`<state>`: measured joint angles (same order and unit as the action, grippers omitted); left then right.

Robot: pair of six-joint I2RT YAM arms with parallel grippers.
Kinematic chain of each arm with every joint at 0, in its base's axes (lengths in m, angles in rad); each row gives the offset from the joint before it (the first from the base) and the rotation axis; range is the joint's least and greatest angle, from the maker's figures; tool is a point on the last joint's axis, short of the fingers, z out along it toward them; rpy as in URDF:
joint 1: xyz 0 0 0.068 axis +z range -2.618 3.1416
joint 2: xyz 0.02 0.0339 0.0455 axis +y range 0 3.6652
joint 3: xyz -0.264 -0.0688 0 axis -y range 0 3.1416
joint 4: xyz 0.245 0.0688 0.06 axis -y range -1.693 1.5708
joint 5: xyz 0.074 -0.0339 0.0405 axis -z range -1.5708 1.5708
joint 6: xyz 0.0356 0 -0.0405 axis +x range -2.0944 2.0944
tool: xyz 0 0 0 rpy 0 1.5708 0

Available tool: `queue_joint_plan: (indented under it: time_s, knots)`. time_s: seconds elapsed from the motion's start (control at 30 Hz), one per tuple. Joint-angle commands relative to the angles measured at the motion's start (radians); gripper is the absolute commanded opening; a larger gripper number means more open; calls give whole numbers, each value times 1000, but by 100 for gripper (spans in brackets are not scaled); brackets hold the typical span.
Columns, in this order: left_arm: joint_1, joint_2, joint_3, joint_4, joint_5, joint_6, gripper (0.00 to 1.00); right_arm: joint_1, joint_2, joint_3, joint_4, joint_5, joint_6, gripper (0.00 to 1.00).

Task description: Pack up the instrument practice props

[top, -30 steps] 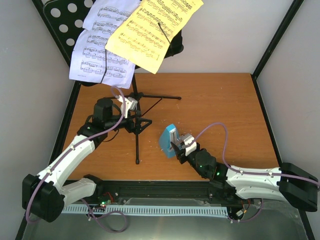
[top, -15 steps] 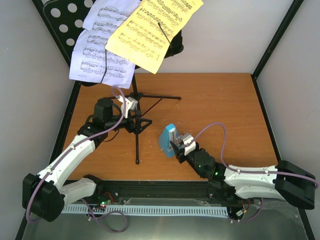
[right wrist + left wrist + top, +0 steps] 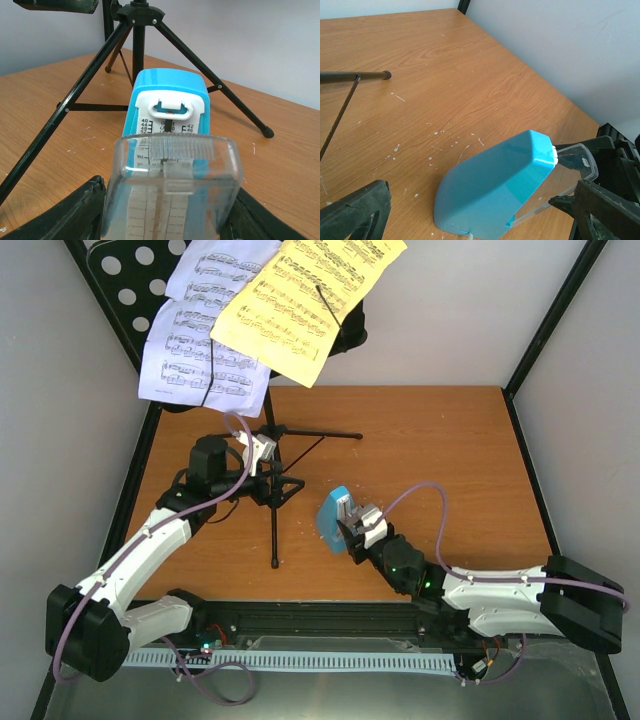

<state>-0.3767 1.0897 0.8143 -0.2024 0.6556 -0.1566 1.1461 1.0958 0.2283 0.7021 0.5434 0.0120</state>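
The robot's right gripper will release the clear cover flat over the blue metronome's scale face [image 3: 339, 513] [image 3: 162, 187].
The black music stand [image 3: 276, 486] stands on the table's left, its round-holed desk [image 3: 125, 280] at the top left, and it also shows in the right wrist view [image 3: 138, 45]. Yellow pages [image 3: 300, 300] and white pages [image 3: 205, 340] rest on the desk. The blue metronome [image 3: 333, 515] stands mid-table and also shows in the left wrist view [image 3: 492, 190]. My right gripper [image 3: 351, 531] is shut on its clear cover [image 3: 172, 190], held tilted against the metronome's face [image 3: 170, 107]. My left gripper [image 3: 266, 464] is open beside the stand's hub; both fingers show.
The stand's legs spread over the table: one runs toward me [image 3: 275, 540], one to the right [image 3: 325, 434]. Black frame posts [image 3: 555, 315] and white walls close in the table. My right arm's cable [image 3: 430, 490] loops above the table.
My right arm has slid a little to the left with the clear cover, closer against the metronome. The left arm and the stand have not moved.
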Motion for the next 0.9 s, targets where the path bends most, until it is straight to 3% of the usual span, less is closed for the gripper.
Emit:
queue_joint_plan:
  time_s: [0.0,0.87]
  knots:
    - [5,6,18,6,15,12,99,10,29,20,-74,11,10,43]
    - [5,6,16,8,24,11,99,-15,99,77,-128,-68,14,44]
